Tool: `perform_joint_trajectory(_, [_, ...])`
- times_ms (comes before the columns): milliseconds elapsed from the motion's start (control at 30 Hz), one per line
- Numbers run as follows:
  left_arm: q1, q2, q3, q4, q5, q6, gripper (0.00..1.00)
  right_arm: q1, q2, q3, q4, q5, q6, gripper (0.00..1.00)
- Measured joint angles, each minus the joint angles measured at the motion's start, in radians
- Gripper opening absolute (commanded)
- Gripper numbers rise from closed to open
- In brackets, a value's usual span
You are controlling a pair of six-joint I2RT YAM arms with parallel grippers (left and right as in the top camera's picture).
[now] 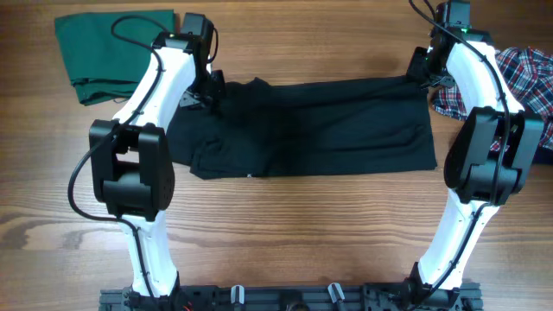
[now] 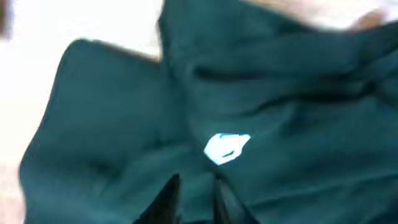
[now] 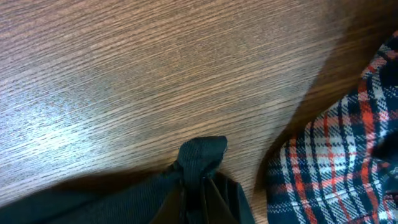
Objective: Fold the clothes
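I have a bunched tuft at the black polo shirt's corner in my right gripper, so next I open and grab the shirt's top edge [image 1: 399, 82] nearby to straighten it.
The black polo shirt [image 1: 328, 125] lies as a wide folded band across the middle of the table. My left gripper [image 1: 212, 86] hovers at its upper left corner. In the left wrist view the cloth [image 2: 292, 112] looks teal and blurred, with the small white logo [image 2: 227, 148] just ahead of my gripper [image 2: 196, 182]. Its fingers [image 2: 166, 198] stand slightly apart, cloth showing in the narrow gap. My right gripper [image 1: 421, 69] is at the shirt's upper right corner. There it [image 3: 202, 180] is shut on a bunched tuft of black fabric [image 3: 202, 152] that sticks out past the tips.
A solid green garment [image 1: 108, 52] lies folded at the back left. A red, white and blue plaid shirt [image 1: 527, 73] lies at the back right, close beside my right gripper, and fills the right side of that wrist view [image 3: 336, 162]. The table [image 1: 302, 233] is bare wood.
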Motion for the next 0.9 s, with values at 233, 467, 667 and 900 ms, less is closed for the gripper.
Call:
perform_joint_trajectory(233, [0.0, 0.0, 0.0, -0.037, -0.045, -0.002, 0.28, 0.0, -0.002, 0.0, -0.018, 0.006, 0.004, 0.04])
perform_joint_trajectory(467, [0.0, 0.0, 0.0, 0.041, -0.024, -0.002, 0.45, 0.0, -0.007, 0.0, -0.02, 0.039, 0.014, 0.56])
perform_joint_trajectory(667, [0.0, 0.0, 0.0, 0.072, 0.05, -0.002, 0.47, 0.0, -0.009, 0.0, 0.058, 0.045, 0.011, 0.76])
perform_joint_trajectory(900, [0.0, 0.0, 0.0, 0.077, 0.142, -0.002, 0.49, 0.0, -0.009, 0.0, 0.119, -0.043, -0.069, 0.7])
